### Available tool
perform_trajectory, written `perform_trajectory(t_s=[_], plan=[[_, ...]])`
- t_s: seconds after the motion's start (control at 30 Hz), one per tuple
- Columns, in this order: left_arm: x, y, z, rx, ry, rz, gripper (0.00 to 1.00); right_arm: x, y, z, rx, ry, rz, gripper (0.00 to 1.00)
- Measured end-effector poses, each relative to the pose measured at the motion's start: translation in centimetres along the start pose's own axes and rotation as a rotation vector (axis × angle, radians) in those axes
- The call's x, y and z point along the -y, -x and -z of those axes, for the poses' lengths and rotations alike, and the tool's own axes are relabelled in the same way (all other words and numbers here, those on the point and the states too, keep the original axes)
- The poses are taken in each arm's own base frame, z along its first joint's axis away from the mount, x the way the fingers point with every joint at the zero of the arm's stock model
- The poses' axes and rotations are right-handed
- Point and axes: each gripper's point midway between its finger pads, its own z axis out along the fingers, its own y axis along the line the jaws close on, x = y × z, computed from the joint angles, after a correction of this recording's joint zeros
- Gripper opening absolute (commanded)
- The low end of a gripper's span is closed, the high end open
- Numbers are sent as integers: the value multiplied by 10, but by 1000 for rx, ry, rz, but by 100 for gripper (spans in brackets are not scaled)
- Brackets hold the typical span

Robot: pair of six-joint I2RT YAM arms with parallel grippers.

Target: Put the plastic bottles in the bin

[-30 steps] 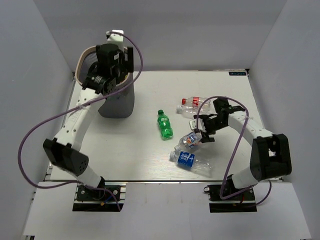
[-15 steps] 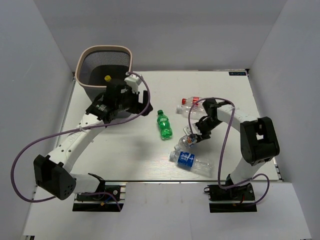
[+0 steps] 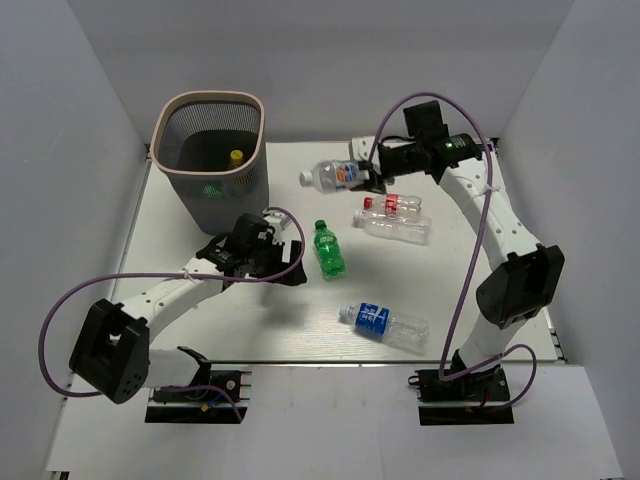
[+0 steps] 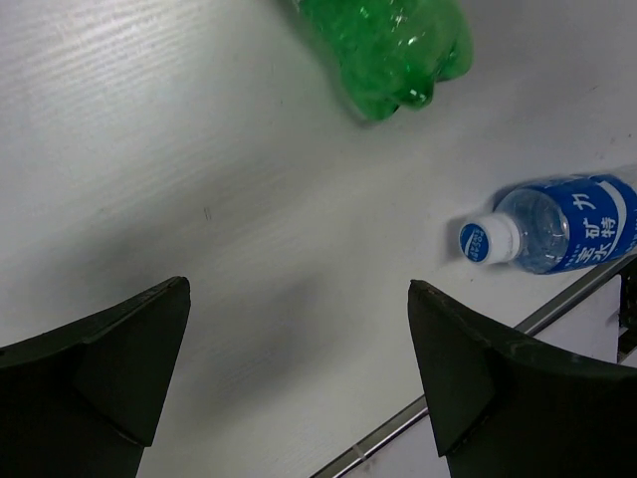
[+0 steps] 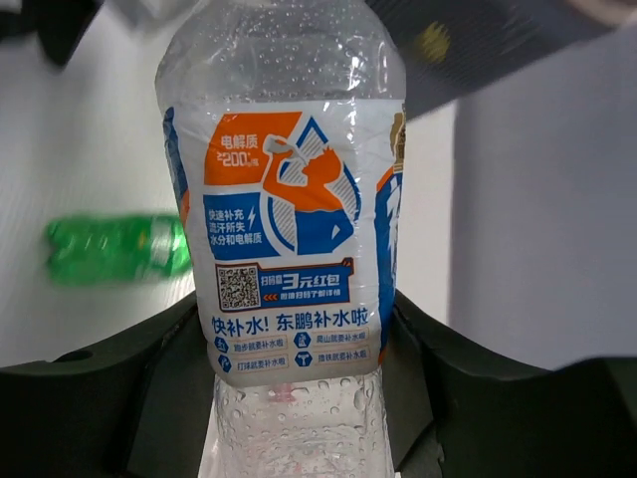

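The green bottle is lying on the table. Next, I will close my left gripper on the lower part of the green bottle (image 3: 331, 263) (image 4: 386, 38), between its label and its bottom end.
The grey mesh bin (image 3: 166, 113) stands at the back left, with a yellow-capped bottle (image 3: 236, 156) and a green one (image 3: 207, 187) inside. My right gripper (image 3: 366, 172) is shut on a clear bottle with a blue and orange label (image 3: 331, 176) (image 5: 289, 229), held in the air to the right of the bin. My left gripper (image 3: 277, 251) (image 4: 299, 289) is open and empty, low over the table just left of a green bottle (image 3: 329, 250) (image 4: 393, 45). A blue-labelled bottle (image 3: 384, 322) (image 4: 557, 224) lies near the front. A red-labelled bottle (image 3: 392, 204) and another clear bottle (image 3: 396, 228) lie under my right arm.
White walls close the table at the back and sides. The table's front edge (image 4: 468, 373) runs close to the blue-labelled bottle. In the right wrist view the green bottle (image 5: 114, 247) lies on the table at the left, and the bin's dark mesh (image 5: 488, 50) shows at the top right.
My right gripper has lifted the blue and orange bottle off the table and carried it back-left toward the bin. My left arm has come away from the bin, down beside the green bottle.
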Motion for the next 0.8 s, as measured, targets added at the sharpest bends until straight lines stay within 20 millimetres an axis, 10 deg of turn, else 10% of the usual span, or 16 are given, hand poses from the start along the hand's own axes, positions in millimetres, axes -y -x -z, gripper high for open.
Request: perform_trajectory(t_s=[0.57,0.8], plan=[[12,-31,-6,1,-50,43,100,141,189,-119,568,-405,71,22],[17,-37,-7,-6,-60,38,100,143,209,-163,702,-452,86,73]])
